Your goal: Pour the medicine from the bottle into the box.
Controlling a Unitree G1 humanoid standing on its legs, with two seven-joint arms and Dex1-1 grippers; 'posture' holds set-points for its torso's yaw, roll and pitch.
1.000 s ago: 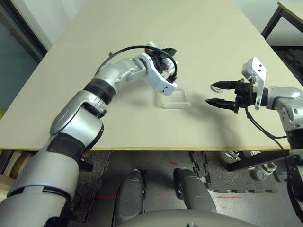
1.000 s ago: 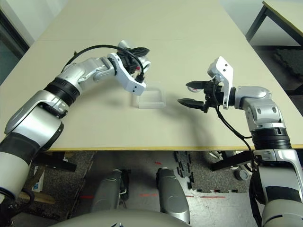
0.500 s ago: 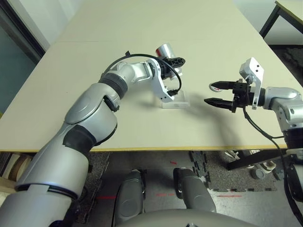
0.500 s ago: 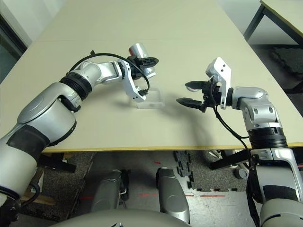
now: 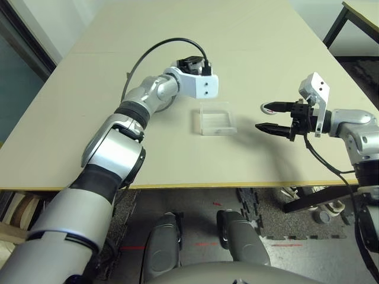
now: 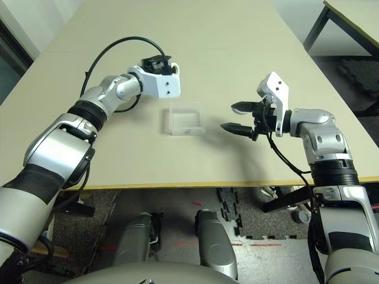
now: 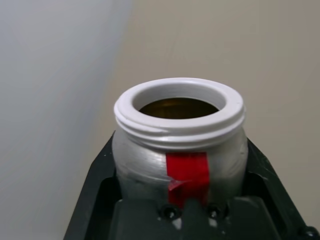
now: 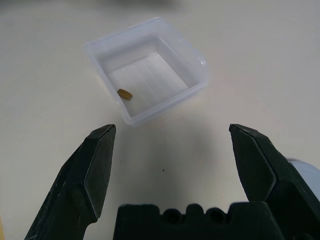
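Next, my left gripper releases the bottle on the table [image 5: 165,110] beside the box, on the side facing away from my right gripper.
My left gripper [image 7: 180,165] is shut on the bottle [image 7: 180,145], a silver-grey cylinder with a red mark and an open white-rimmed mouth; its inside looks dark amber. In the head views the left gripper [image 5: 190,63] hovers beyond and to the left of the box [image 5: 214,118], apart from it. The box [image 8: 150,70] is a clear shallow square tray on the table, and one small brown pill [image 8: 124,94] lies in it. My right gripper [image 5: 275,117] stands open to the right of the box, pointing at it, with nothing between its fingers [image 8: 97,165].
The beige table [image 5: 177,154] runs far back and to both sides of the box. Its front edge lies a short way below the box. A dark table leg [image 5: 337,26] stands at the far right, off the table.
My left arm has moved the bottle a little to the left, beyond the box and to the left of it. The box now stands uncovered. The right arm has stayed still.
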